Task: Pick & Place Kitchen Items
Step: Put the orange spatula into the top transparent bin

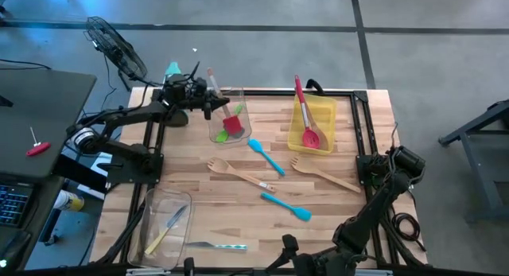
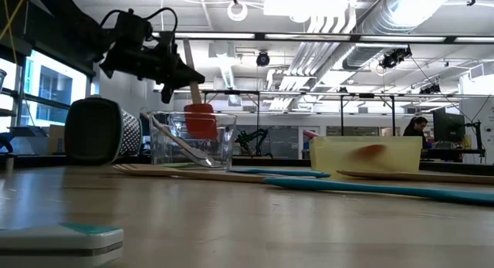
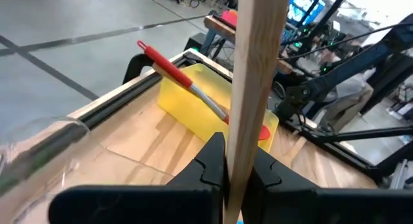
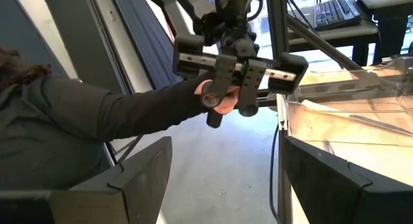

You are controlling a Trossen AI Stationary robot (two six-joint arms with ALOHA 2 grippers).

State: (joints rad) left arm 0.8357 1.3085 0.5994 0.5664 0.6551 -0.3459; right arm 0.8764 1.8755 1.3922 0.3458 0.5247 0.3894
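Note:
Next, my left gripper lets go of the red-headed spatula at the near end of the far clear bin (image 1: 235,138), next to the green utensil.
My left gripper (image 1: 208,101) is over the table's far left, shut on a spatula (image 2: 197,106) with a pale wooden handle and a red head. The red head (image 1: 232,125) hangs inside a clear bin (image 2: 220,148), beside a green utensil (image 1: 238,110). Two blue spatulas (image 1: 266,155) (image 1: 286,206) and two wooden forks (image 1: 235,172) (image 1: 326,174) lie flat on the table's middle. My right gripper (image 4: 226,192) is at the near edge, open on nothing, facing a person's hand (image 4: 216,98) on a handle beyond the table. My left gripper pinches the spatula's wooden handle (image 3: 248,137) between its two fingers, about midway along it. The fingers (image 2: 166,71) come in nearly level from the table's left and lie across the handle. The spatula hangs upright, head down inside the clear bin.
A yellow bin (image 1: 322,109) at the far right holds a red spatula (image 1: 306,117). A second clear bin (image 1: 163,224) at the near left holds a yellow-handled utensil. A teal-handled utensil (image 1: 219,246) lies near the front edge. A desk fan (image 2: 100,129) stands at the far left.

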